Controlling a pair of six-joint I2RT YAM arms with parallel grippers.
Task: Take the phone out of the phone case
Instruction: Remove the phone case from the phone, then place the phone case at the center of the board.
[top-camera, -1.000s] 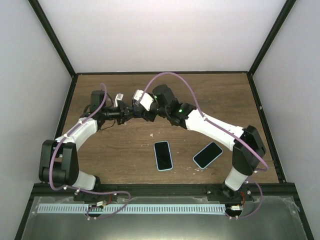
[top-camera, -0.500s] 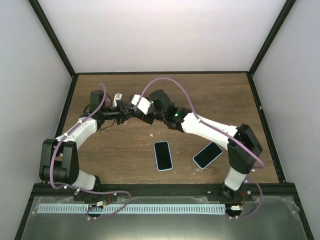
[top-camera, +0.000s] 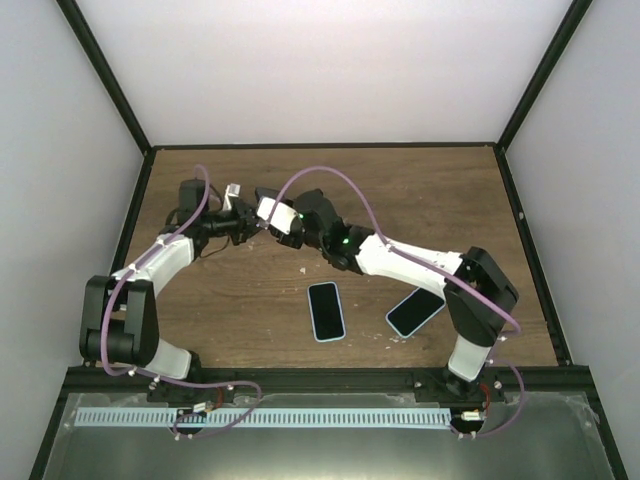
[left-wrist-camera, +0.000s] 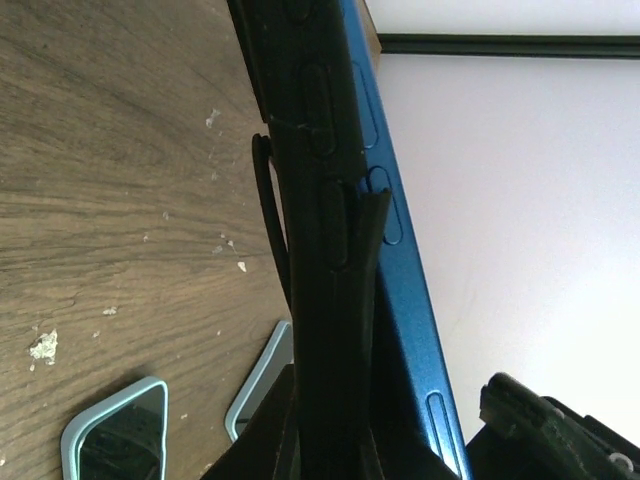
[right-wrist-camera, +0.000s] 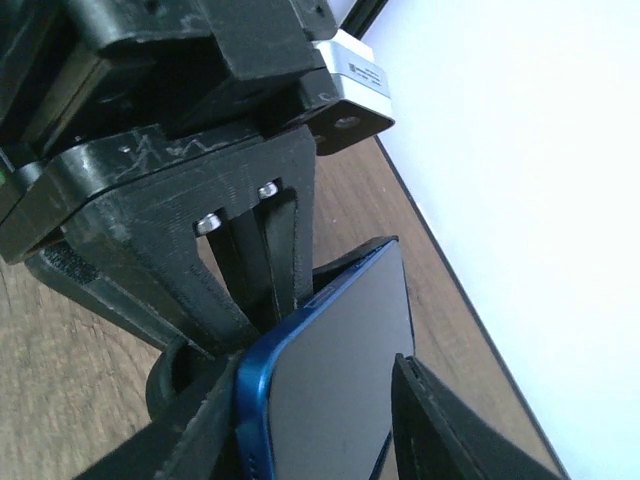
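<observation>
I will use my left gripper to set the black phone case down on the bare wood, further outward and to the left of the spot (top-camera: 250, 216) where my two grippers meet.
My two grippers meet above the back left of the table. My left gripper (top-camera: 250, 227) is shut on the black phone case (left-wrist-camera: 318, 200), held on edge; its grip also shows in the left wrist view (left-wrist-camera: 330, 445). The blue phone (right-wrist-camera: 335, 380) sits with its blue side (left-wrist-camera: 405, 300) peeled away from the case along one long edge. My right gripper (top-camera: 277, 224) is closing across the phone's width, one finger on each side of it (right-wrist-camera: 320, 425). The left gripper's black fingers (right-wrist-camera: 235, 270) hold the case just behind the phone.
Two phones in light blue cases lie face up on the wooden table, one at the centre front (top-camera: 326, 310) and one to its right (top-camera: 416, 310). Both show in the left wrist view (left-wrist-camera: 115, 440) (left-wrist-camera: 258, 380). White walls and a black frame enclose the table.
The right arm has stretched further left, and both grippers with the phone and case have shifted slightly left. The left grip is unchanged.
</observation>
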